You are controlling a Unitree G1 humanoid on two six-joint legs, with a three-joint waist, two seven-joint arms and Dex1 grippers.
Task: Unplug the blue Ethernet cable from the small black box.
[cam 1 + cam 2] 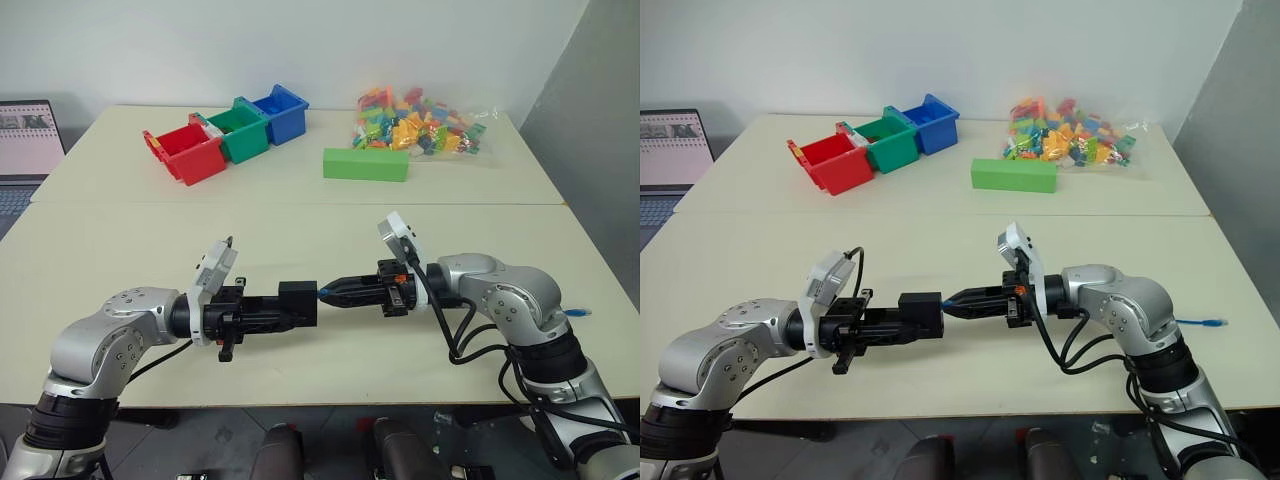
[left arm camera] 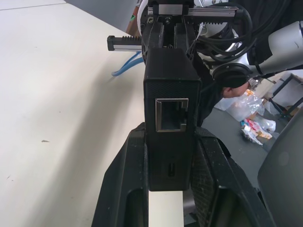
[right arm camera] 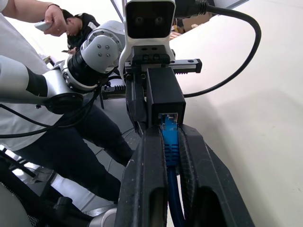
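My left gripper is going to release the small black box, which hangs above the table's near half, only after carrying it to a spot just this side of the table seam (image 1: 226, 233), close to the red bin.
The small black box (image 1: 298, 299) hangs above the table's near half, with my left gripper (image 1: 292, 310) shut on it from the left. In the left wrist view the box (image 2: 170, 90) sits between both fingers (image 2: 124, 184) and shows one empty port. The blue Ethernet cable (image 3: 169, 135) has its plug seated in the box's other port (image 3: 169, 116). My right gripper (image 1: 326, 293) comes in from the right and is shut on the cable just behind the plug. The cable's free end (image 1: 1210, 322) lies on the table at the far right.
Red (image 1: 188, 152), green (image 1: 236, 133) and blue bins (image 1: 280, 112) stand at the back left. A green block (image 1: 366, 164) and a bag of coloured bricks (image 1: 420, 125) lie at the back right. A laptop (image 1: 28, 140) is at the far left. A person (image 3: 71, 23) stands behind.
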